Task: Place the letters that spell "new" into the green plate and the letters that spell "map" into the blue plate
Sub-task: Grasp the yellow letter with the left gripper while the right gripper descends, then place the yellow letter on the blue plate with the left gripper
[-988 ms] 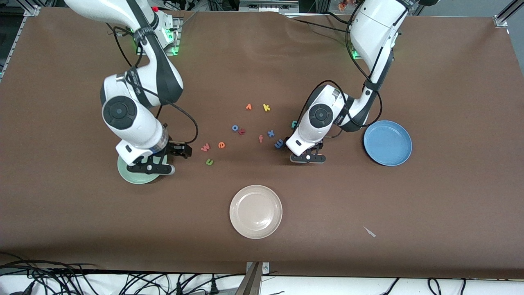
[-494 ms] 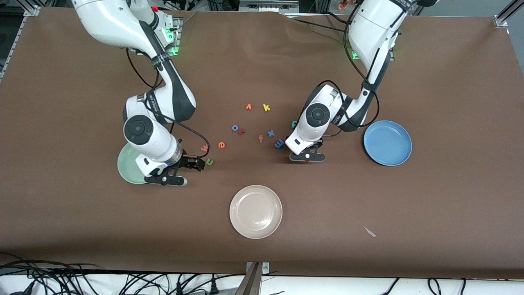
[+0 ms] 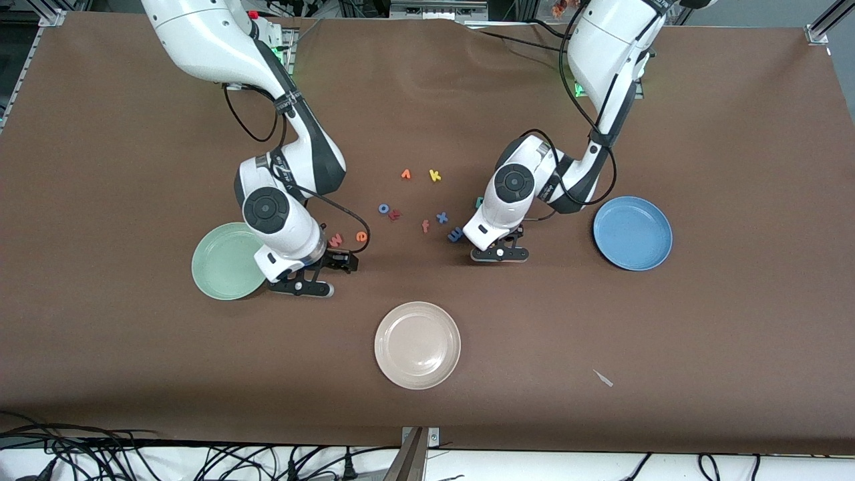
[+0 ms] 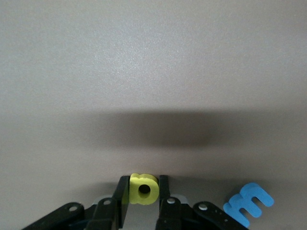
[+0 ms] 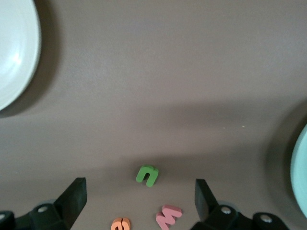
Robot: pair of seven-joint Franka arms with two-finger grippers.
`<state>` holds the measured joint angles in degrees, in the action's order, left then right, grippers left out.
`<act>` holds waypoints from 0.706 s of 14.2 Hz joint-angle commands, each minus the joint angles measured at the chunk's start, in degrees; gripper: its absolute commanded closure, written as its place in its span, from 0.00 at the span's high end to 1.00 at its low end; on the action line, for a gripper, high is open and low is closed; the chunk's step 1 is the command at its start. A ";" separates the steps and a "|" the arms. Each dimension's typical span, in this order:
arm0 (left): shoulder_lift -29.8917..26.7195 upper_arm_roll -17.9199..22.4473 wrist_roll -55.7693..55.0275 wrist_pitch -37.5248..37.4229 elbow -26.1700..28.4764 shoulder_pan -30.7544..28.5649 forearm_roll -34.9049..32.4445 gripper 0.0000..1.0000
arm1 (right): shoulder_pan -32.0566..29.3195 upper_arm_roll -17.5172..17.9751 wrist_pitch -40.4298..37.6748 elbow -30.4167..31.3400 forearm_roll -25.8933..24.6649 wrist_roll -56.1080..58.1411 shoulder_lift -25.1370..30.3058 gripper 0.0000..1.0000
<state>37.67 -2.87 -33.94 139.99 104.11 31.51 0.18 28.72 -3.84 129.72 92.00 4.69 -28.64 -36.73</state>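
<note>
The robot's left gripper will set the yellow "a" down near the middle of the empty blue plate point(image 3: 626, 234).
My left gripper point(image 4: 144, 184) is shut on the yellow "a" point(image 4: 144, 191), low over the table; in the front view the hand point(image 3: 497, 250) hides that letter. The blue "m" point(image 4: 248, 204) point(image 3: 455, 234) lies beside it, and the teal "p" point(image 3: 479, 201) peeks out by the arm. My right gripper point(image 5: 139, 189) point(image 3: 336, 262) stands open over the green "n" point(image 5: 147, 175), which lies between its fingers. The pink "w" point(image 5: 168, 215) point(image 3: 336, 238) and orange "e" point(image 5: 121, 224) point(image 3: 361, 236) lie close by. The green plate point(image 3: 220, 267) and the blue plate point(image 3: 632, 232) hold nothing.
A beige-white plate point(image 3: 417, 345) sits nearer the front camera. Spare letters lie mid-table: orange one point(image 3: 405, 174), yellow "k" point(image 3: 435, 176), blue "o" point(image 3: 384, 208), dark red one point(image 3: 395, 214), salmon "f" point(image 3: 425, 226), blue "x" point(image 3: 441, 217). A small scrap point(image 3: 603, 378) lies toward the front edge.
My right arm has swung off the green plate toward the middle and now covers the green "n". My left gripper has closed on the yellow "a".
</note>
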 commanded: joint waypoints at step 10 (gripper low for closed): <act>-6.64 0.94 34.00 -30.10 -1.80 -13.74 -4.47 0.12 | 0.02 -0.21 11.87 16.10 0.58 -0.54 3.68 1.00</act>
<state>32.38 -1.41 -6.23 113.47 101.10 19.57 -0.74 28.63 -4.20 140.02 103.59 4.69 -28.68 -36.36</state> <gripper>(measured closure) 0.709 0.000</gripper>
